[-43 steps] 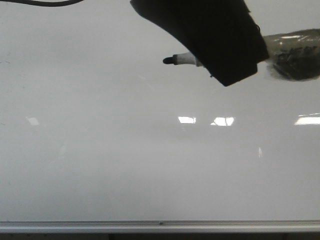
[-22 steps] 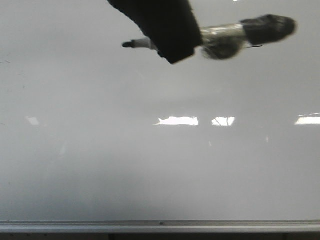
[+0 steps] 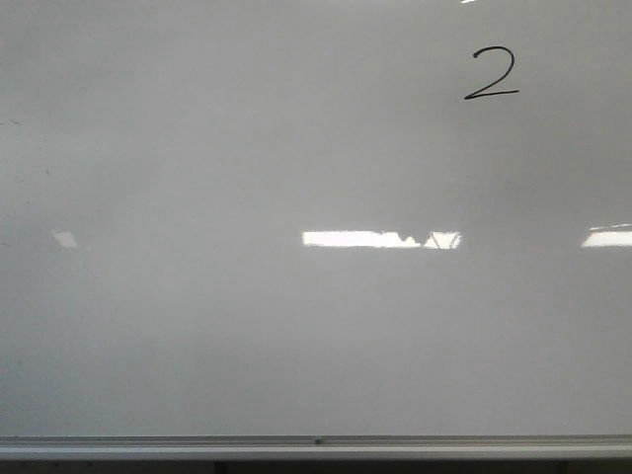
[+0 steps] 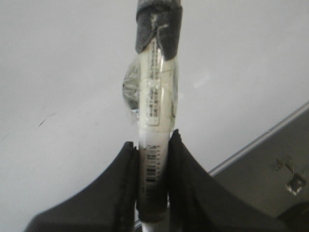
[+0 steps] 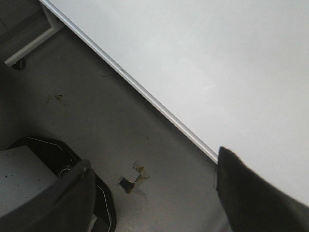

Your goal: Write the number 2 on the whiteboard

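My left gripper is going to put the white marker against the whiteboard by the small dark specks [image 3: 8, 105], far across from the number 2.
The whiteboard [image 3: 247, 326] fills the front view, with its silver rail along the bottom. A thin black number 2 [image 3: 492, 74] is drawn at its upper right. Neither gripper shows in the front view. In the left wrist view my left gripper [image 4: 152, 159] is shut on a white marker [image 4: 155, 101] with a dark taped end, held over the whiteboard [image 4: 63, 72]. In the right wrist view my right gripper [image 5: 152, 188] is open and empty, beside the whiteboard's edge [image 5: 145, 94], over the floor.
Bright rectangular light reflections [image 3: 375, 239] lie across the board's middle. The grey floor [image 5: 96, 111] and a black base [image 5: 104, 203] show under the right gripper. The board's rail [image 4: 260, 142] and floor show in the left wrist view.
My left gripper with the marker has moved left and up out of the front view, which uncovers the drawn 2 at the board's upper right.
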